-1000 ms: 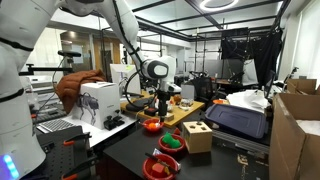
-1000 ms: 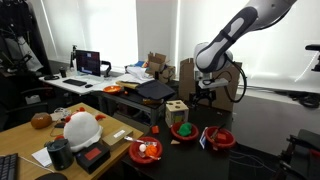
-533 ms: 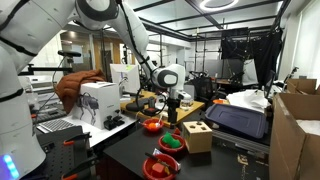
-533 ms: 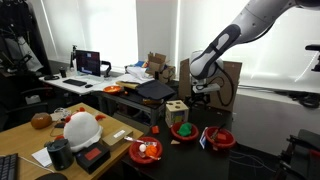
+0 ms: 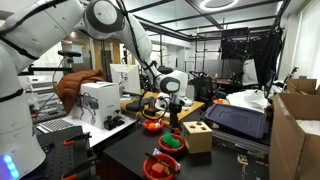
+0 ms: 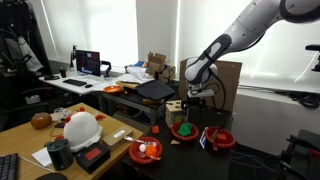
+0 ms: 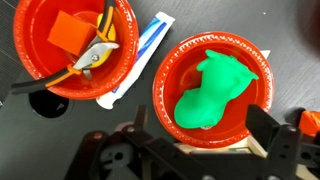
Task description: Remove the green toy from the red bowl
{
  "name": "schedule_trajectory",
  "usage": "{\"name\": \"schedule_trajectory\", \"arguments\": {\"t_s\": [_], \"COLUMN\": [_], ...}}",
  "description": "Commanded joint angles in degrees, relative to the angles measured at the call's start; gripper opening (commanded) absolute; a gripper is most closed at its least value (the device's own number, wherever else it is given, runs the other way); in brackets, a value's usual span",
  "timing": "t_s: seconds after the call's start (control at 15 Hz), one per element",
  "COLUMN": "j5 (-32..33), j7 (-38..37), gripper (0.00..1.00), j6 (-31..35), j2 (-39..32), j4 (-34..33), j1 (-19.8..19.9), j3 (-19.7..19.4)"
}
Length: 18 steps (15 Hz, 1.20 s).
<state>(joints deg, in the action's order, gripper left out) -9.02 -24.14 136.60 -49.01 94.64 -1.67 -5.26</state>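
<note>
The green toy is to be gripped next: my gripper needs to lower into the red bowl next to the wooden cube box and close on the middle of the green toy [image 5: 172, 141] [image 7: 216, 90].
The green toy [image 7: 215, 90] lies inside the red bowl [image 7: 165, 85], filling most of it. In the wrist view my gripper [image 7: 200, 135] is open, with its two dark fingers at either side of the bowl's near half, above the toy and apart from it. In both exterior views the gripper [image 5: 172, 113] [image 6: 189, 104] hangs above the red bowl [image 5: 172, 148] [image 6: 184, 133], which holds the green toy [image 5: 172, 140] [image 6: 185, 127] and stands next to the light wooden cube box [image 5: 197, 136] [image 6: 176, 111].
A second red bowl [image 7: 40, 60] with an orange block and metal tools sits beside the red bowl, with a white and blue tube [image 7: 145, 50] between them. A red dish with an orange item [image 6: 146, 150] stands nearer the table's edge. Cardboard boxes [image 5: 295, 130] stand to one side.
The arm has swung over toward the wooden box and come down, so the gripper now hangs closer above the red bowl. The toy and bowl have not moved.
</note>
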Motion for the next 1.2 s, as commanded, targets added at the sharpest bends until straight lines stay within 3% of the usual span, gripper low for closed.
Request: {"name": "schedule_trajectory", "arguments": {"t_s": [0.0,0.6,1.13], "j5": [-2.1,-3.1,-4.2], "j7": [-3.6,-8.0,-5.6], "gripper": [1.00,1.00,1.00], "j6": [-1.0,-0.6,3.0], "j2": [-2.0,-6.9,-7.2], "j4": [-3.3,-4.7,-5.0], "j1": [-0.8,-3.0,-2.6], "j3": [0.6,1.0,2.6]}}
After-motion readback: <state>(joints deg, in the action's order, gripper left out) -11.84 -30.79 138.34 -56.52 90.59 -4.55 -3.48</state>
